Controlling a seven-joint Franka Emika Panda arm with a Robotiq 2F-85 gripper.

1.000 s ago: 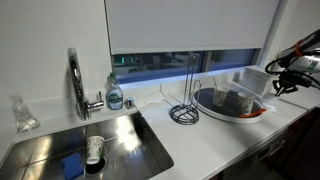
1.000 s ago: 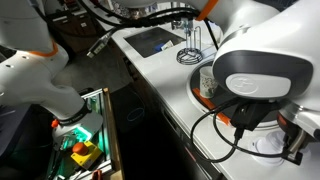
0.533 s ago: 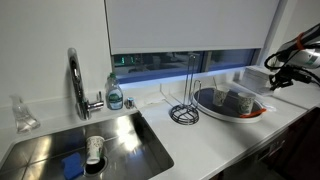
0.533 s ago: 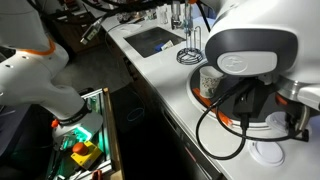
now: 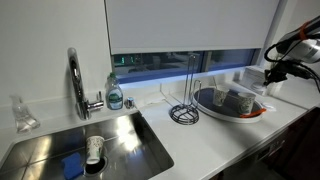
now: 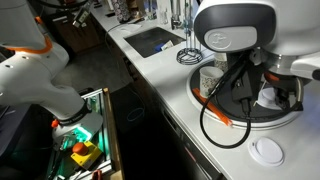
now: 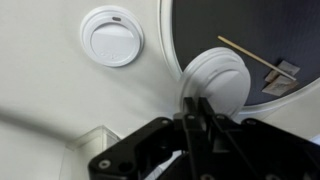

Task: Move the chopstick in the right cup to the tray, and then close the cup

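Note:
Next, I release the white lid from my gripper on the rim of the tray's cup (image 5: 246, 94) that is nearest the orange packet.
In the wrist view my gripper (image 7: 197, 108) is shut on the edge of a round white lid (image 7: 215, 78) and holds it over the rim of the dark-grey tray (image 7: 200, 25). A thin wooden stirrer (image 7: 250, 58) lies flat in the tray. In an exterior view the gripper (image 5: 274, 73) hangs just right of and above the tray (image 5: 236, 113), where two paper cups (image 5: 222, 97) stand side by side. In an exterior view the beige cup (image 6: 208, 80) shows behind the arm, in the tray (image 6: 262, 116).
A second white lid (image 7: 112, 36) lies on the counter beside the tray; it also shows in an exterior view (image 6: 266, 150). A clear plastic box (image 7: 95, 148) sits near the gripper. A black wire rack (image 5: 185, 112), a sink (image 5: 90, 145), a faucet (image 5: 75, 80) and a soap bottle (image 5: 115, 95) lie farther along.
The arm has lifted and swung toward the tray with the lid in the gripper. More of the tray now shows behind the arm.

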